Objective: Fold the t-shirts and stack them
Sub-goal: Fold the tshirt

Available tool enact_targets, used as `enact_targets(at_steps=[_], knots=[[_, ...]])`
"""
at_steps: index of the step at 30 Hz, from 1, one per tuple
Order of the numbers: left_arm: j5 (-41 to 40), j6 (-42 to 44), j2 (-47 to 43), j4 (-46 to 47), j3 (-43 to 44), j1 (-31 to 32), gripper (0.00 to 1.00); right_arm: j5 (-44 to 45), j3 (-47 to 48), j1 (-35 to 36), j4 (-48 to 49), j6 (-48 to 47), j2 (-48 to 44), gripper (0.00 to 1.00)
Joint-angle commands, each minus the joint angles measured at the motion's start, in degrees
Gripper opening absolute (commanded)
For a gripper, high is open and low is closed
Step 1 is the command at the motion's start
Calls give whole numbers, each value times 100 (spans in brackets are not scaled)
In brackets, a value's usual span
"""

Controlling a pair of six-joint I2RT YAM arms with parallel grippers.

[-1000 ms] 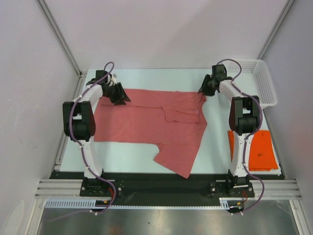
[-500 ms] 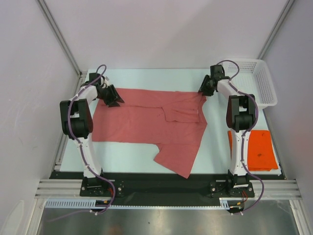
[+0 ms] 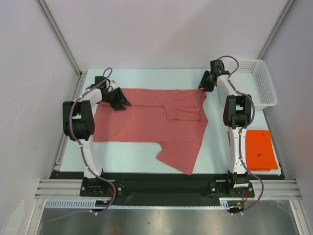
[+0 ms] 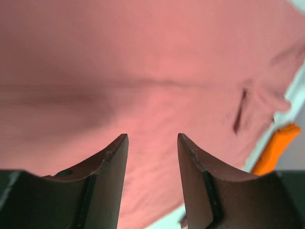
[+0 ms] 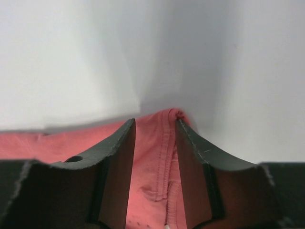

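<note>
The folded sleeve lies rumpled on the pink-red t-shirt, so the robot's left gripper should grab that sleeve's loose corner (image 3: 167, 118) and help the right gripper stretch it smooth.
The pink-red t-shirt (image 3: 146, 120) lies spread flat across the table, one sleeve pointing toward the near edge. My left gripper (image 3: 120, 101) sits low over the shirt's far left corner. In the left wrist view the gripper (image 4: 152, 139) is open and the cloth (image 4: 143, 62) fills the view beneath it. My right gripper (image 3: 202, 86) is at the shirt's far right corner. In the right wrist view it (image 5: 155, 125) is open, with the hemmed corner (image 5: 167, 143) lying between the fingers. The orange t-shirt (image 3: 260, 149) lies folded flat at the near right and also shows in the left wrist view (image 4: 276, 149).
A white perforated basket (image 3: 261, 81) stands at the far right corner, just right of the right arm. Bare table (image 3: 127, 154) shows along the near edge left of the sleeve. Walls and frame posts close in on the far side and both sides.
The shirt's far right corner has shifted slightly toward the far edge and the far hem lies straighter. The left gripper went left, then came back right along the far edge.
</note>
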State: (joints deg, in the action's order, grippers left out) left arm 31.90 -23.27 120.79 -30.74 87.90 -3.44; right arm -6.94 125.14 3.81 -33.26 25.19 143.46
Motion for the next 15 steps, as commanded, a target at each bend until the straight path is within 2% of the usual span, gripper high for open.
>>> enact_targets(at_steps=[1, 2, 6, 10, 15], knots=[[703, -396, -705, 656, -623, 677, 52, 254, 327, -4, -602, -391, -80, 45], [825, -459, -741, 753, -738, 809, 52, 376, 144, 66, -742, -409, -203, 50], [1054, -871, -847, 1349, -1186, 1572, 54, 579, -602, 207, -936, -445, -1125, 60], [1108, -1618, -742, 2159, -1503, 2040, 52, 536, -1745, 260, -902, -524, -2136, 64], [915, -2172, -522, 2773, -1468, 2497, 44, 159, -3274, 313, -367, -682, -3454, 64]])
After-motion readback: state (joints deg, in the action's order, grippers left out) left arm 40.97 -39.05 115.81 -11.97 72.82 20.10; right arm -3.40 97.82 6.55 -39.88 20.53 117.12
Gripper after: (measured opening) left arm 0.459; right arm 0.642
